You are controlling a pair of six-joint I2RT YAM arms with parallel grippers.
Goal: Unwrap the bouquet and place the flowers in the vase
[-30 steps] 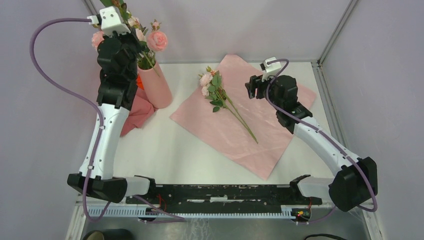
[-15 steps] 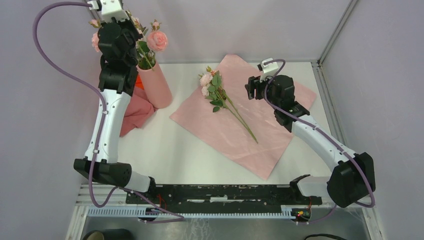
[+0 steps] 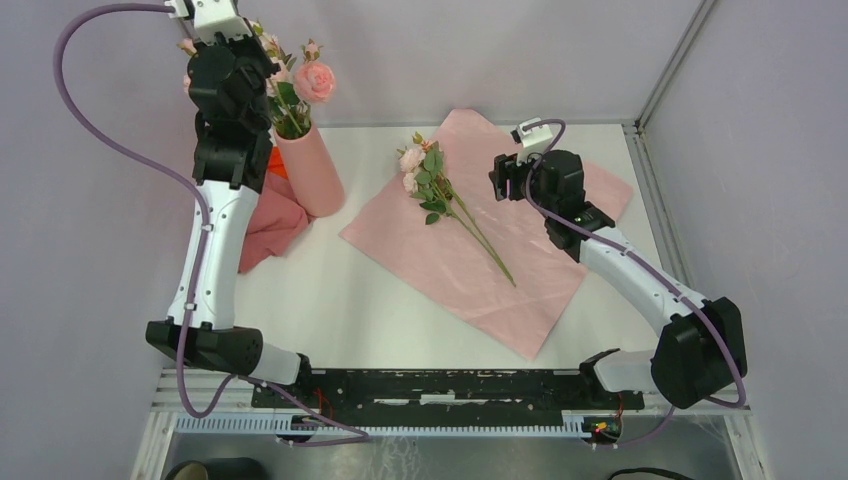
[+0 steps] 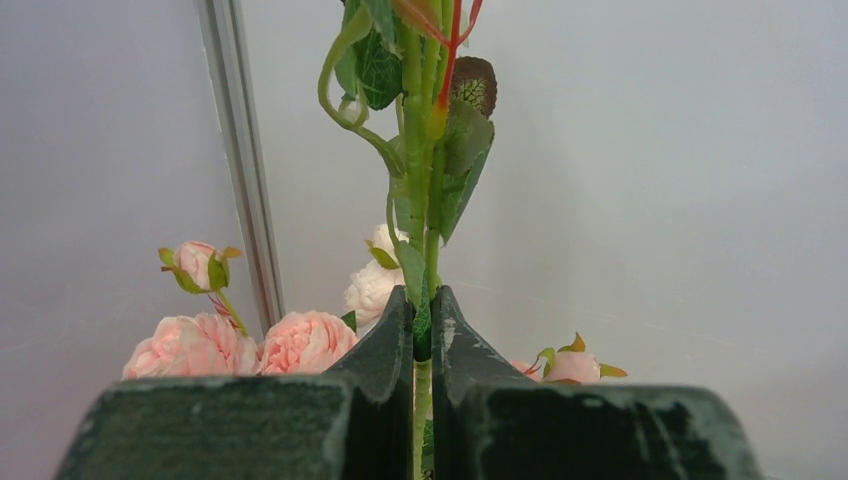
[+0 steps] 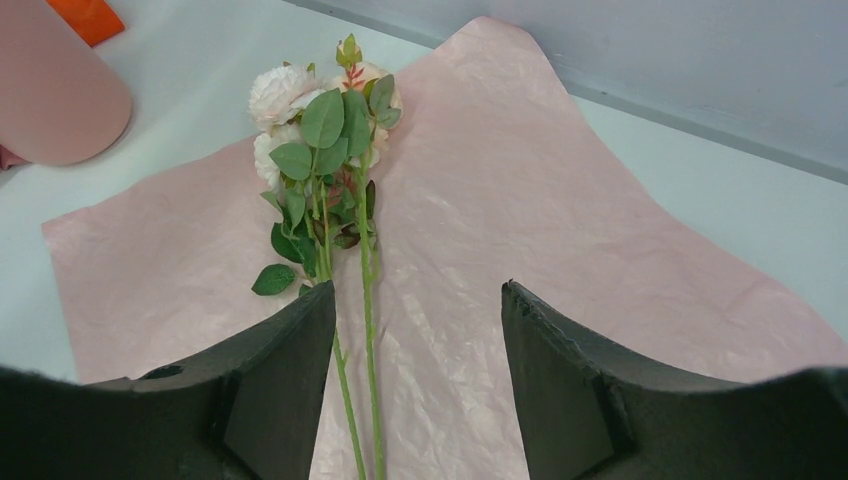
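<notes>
I need to release the green stem from my left gripper inside the pale-pink vase's opening [image 3: 292, 127], in among the pink roses.
The bouquet lies unwrapped: its pink sheet [image 3: 520, 250] is spread flat, with two leafy flowers [image 3: 428, 178] on it, stems toward the front. The pale-pink vase [image 3: 312, 172] stands at the back left with several pink roses [image 3: 313, 80] in it. High above its rim, my left gripper [image 3: 258, 72] is shut on a green stem [image 4: 415, 150], and rose heads [image 4: 300, 342] show behind the fingers. My right gripper [image 3: 500, 178] hovers open over the sheet [image 5: 600, 220]. The lying flowers [image 5: 330, 130] are ahead of it and their stems [image 5: 368, 330] pass by its left finger [image 5: 285, 360].
A salmon-pink cloth [image 3: 275, 228] and an orange one [image 3: 281, 166] lie left of the vase. The vase's side [image 5: 55, 90] and the orange cloth [image 5: 88, 15] show at the right wrist view's top left. Walls close the back and both sides.
My left gripper has lifted higher and farther back with the stem still in it. The right gripper has barely shifted and stays open.
</notes>
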